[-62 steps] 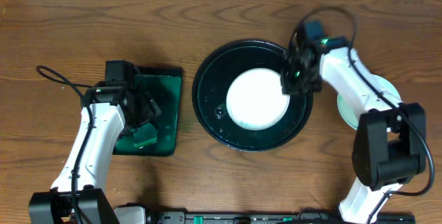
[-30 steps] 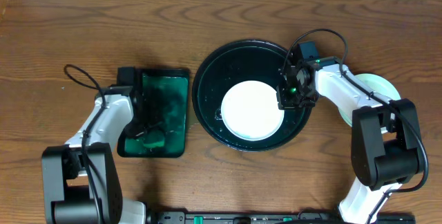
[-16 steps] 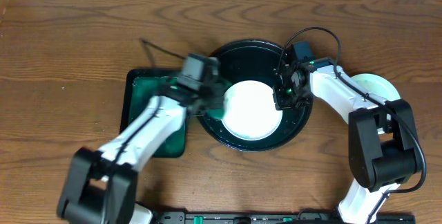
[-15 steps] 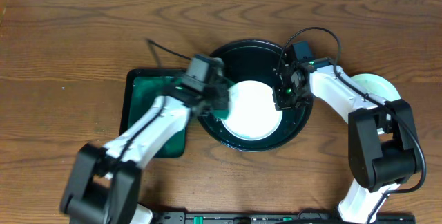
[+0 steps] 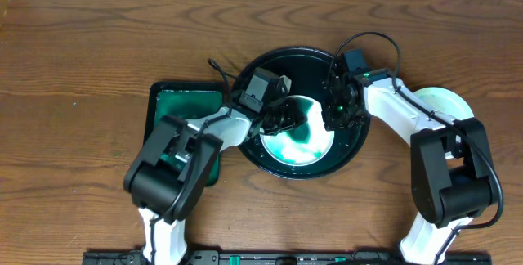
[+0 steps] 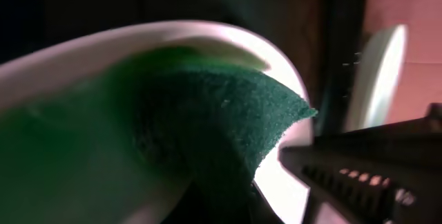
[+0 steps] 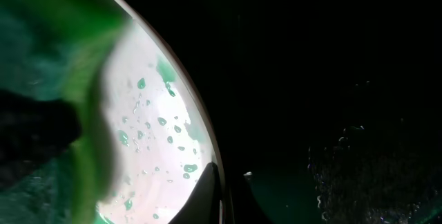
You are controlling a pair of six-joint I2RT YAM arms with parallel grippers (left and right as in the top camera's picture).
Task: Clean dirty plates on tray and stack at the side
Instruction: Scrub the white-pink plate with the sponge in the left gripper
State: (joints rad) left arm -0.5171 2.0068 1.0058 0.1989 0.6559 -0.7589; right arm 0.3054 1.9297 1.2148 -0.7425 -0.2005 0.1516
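I need to set the dark green sponge in the near half of the rectangular dark-green tray (image 5: 185, 160) with my left gripper.
A white plate (image 5: 306, 141) smeared teal-green lies in the big round black tray (image 5: 278, 167). My left gripper (image 5: 288, 119) is shut on a dark green sponge (image 6: 228, 113) that presses on the plate (image 6: 69, 58). From the right, my right gripper (image 5: 337, 116) is shut on the plate's rim; in the right wrist view its fingertips (image 7: 210, 193) pinch that edge. There the plate (image 7: 152, 134) is wet with teal droplets, beside the dark tray floor (image 7: 331, 79). A second plate (image 5: 448, 101) rests on the tabletop to the right, partly under my right arm.
A rectangular dark-green tray (image 5: 176, 105) holding green liquid sits left of the black tray. Both arms reach in over the black tray from either side. Brown wood tabletop (image 5: 98, 44) surrounds everything.
My left arm swung from the green tray over to the black tray with the sponge. The plate, white before, now carries teal-green smears. My right gripper stayed on the rim.
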